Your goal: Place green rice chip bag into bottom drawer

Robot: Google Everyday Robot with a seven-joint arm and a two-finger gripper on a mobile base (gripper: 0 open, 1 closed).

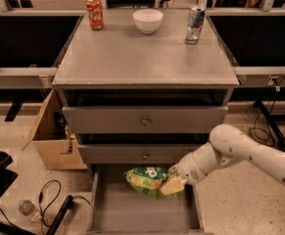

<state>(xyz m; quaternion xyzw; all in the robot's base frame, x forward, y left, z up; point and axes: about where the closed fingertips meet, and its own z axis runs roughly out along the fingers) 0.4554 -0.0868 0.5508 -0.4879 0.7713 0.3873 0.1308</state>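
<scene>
Next, my gripper lets go of the green rice chip bag mid-floor in the bottom drawer (150, 208), toward the front edge of the drawer.
The green rice chip bag (149, 179) is crinkly bright green with white lettering. It is held low over the back of the open bottom drawer (132, 210), a wide grey box pulled out at the foot of the cabinet. My gripper (173, 185) reaches in from the right on a white arm and is shut on the bag's right end. I cannot tell whether the bag touches the drawer floor.
Two shallower knobbed drawers (144, 120) sit closed above. On the cabinet top stand a red soda can (95, 13), a white bowl (148, 20) and a silver-blue can (195, 24). A cardboard box (51, 138) stands left of the cabinet. Cables (51, 199) lie on the floor.
</scene>
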